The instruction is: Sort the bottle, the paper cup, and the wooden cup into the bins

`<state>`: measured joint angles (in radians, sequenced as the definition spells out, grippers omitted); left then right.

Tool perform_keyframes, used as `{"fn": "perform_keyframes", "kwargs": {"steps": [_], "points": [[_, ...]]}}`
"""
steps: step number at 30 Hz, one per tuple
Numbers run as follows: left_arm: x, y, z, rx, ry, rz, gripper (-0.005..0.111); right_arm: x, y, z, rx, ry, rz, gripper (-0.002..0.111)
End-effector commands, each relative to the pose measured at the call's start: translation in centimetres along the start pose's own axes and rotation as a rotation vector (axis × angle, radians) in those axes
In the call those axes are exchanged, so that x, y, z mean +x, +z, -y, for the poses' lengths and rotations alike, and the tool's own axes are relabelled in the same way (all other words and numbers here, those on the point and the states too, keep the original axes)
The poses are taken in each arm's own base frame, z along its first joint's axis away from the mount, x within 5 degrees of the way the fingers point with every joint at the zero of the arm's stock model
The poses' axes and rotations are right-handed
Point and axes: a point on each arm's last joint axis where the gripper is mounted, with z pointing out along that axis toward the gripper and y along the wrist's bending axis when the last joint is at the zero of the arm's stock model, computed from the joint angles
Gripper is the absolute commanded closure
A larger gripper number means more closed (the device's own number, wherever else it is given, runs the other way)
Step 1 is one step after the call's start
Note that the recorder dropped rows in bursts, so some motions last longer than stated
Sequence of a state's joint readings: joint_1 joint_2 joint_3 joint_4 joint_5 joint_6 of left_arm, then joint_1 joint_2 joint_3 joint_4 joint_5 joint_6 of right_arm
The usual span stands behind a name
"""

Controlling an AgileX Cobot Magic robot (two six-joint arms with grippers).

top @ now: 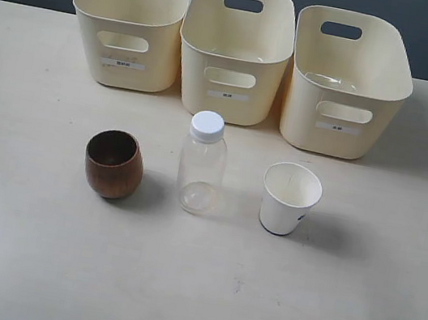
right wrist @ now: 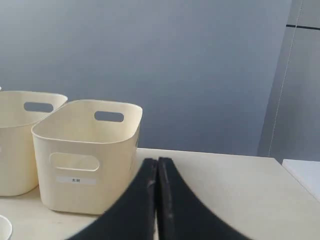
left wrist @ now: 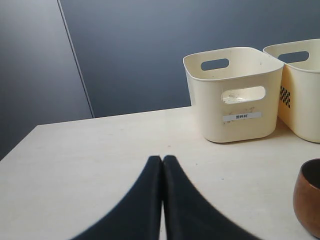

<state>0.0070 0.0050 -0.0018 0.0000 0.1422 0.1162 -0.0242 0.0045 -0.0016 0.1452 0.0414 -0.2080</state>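
Observation:
The white paper cup is beside the bottle. My right gripper needs to go to it next and close on the paper cup's near rim (top: 286, 206).
On the table stand the dark-brown wooden cup (top: 114, 163), the clear bottle (top: 201, 166) with a white cap, and the white paper cup (top: 289, 199), in a row from left to right. Behind them are three cream bins: left (top: 130, 21), middle (top: 235, 51), right (top: 345, 82). Neither gripper shows in the exterior view. My left gripper (left wrist: 162, 159) is shut and empty over bare table, with the wooden cup (left wrist: 307, 204) at the frame's edge and two bins (left wrist: 232, 95) beyond. My right gripper (right wrist: 157, 161) is shut and empty beside a bin (right wrist: 87, 152).
A dark grey-blue wall runs behind the bins. The pale table (top: 192, 288) stretches in front of the three objects. In the right wrist view the rim of the paper cup (right wrist: 4, 227) peeks in at the corner, and the table edge lies at far right.

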Motion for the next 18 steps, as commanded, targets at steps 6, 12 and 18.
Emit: {"fn": "perform_keyframes", "kwargs": {"steps": [6,12,18], "points": [[-0.03,-0.03,-0.01,-0.002,-0.002,0.01,0.107,-0.49,-0.05,0.22,0.012,0.469,0.065,0.109],[-0.03,-0.03,-0.01,-0.002,-0.002,0.01,0.107,-0.28,-0.04,0.05,0.0,0.476,0.037,0.109],[-0.03,-0.03,-0.01,-0.002,-0.002,0.01,0.107,-0.67,-0.07,0.41,0.024,0.571,0.091,0.109]]}}
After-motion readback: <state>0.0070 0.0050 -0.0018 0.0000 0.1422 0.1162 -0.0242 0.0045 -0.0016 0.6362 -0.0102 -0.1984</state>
